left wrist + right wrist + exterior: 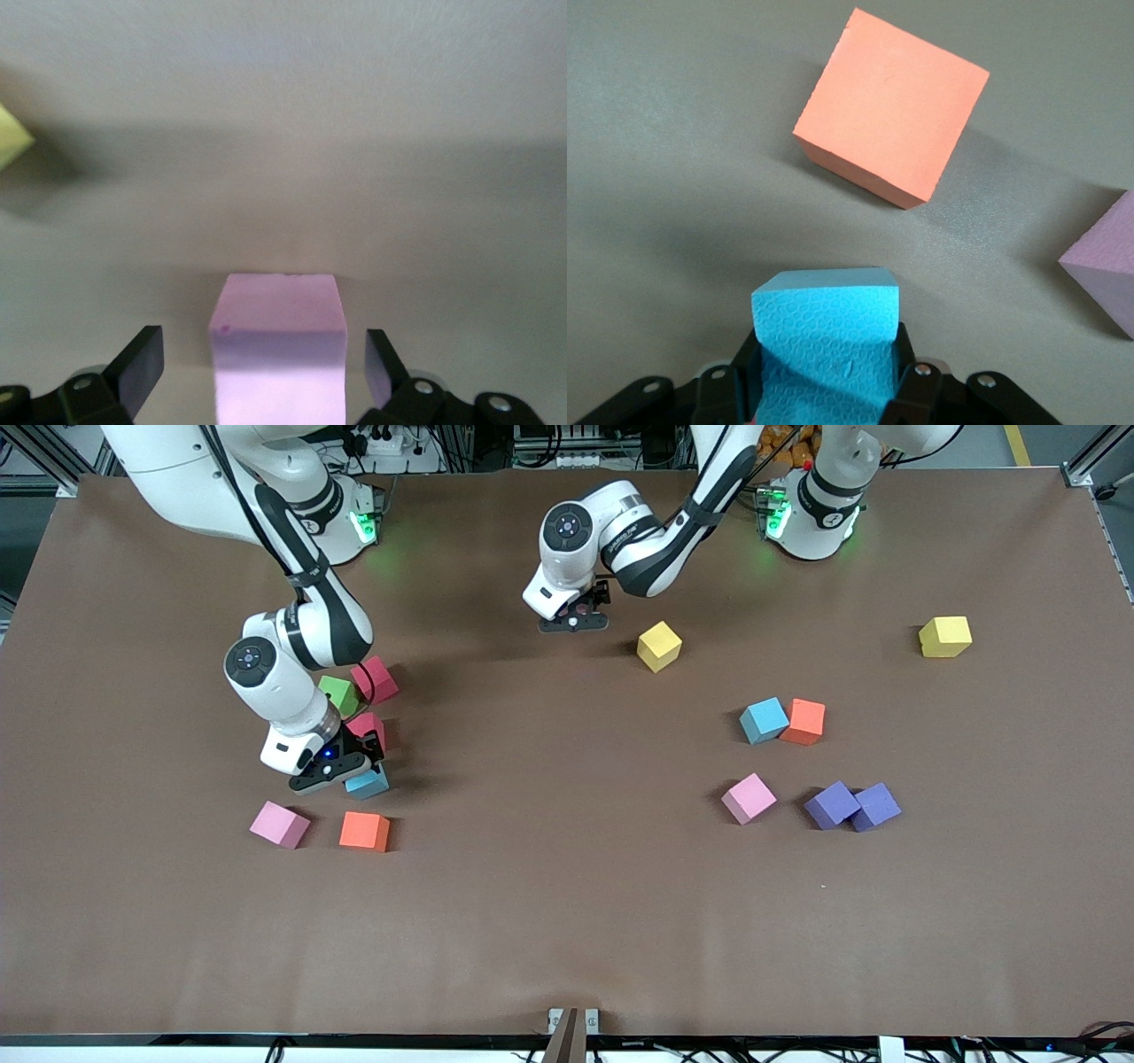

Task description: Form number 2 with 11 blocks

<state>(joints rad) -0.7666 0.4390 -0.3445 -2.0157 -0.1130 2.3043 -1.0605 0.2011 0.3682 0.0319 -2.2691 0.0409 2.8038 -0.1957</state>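
I should leave the pink cube with my left gripper and next close it on the sides of the nearby yellow cube (659,646) (11,140), the one closest to that pink cube.
The blocks lie scattered, and no number 2 shows in any view. My right gripper (347,772) is shut on a light blue cube (826,328), low over the table at the right arm's end. Next to it are a red cube (375,679), a green cube (339,695) and another red cube (366,729). An orange cube (890,106) and a pink cube (280,825) lie nearer the front camera. My left gripper (263,370) stands open around a pink cube (277,354) at mid-table, with a gap on each side. In the front view that cube is hidden under the hand.
A yellow cube (659,646) sits beside the left gripper. Toward the left arm's end lie another yellow cube (945,637), a light blue cube (764,720) touching an orange cube (803,722), a pink cube (749,798) and two purple cubes (852,806).
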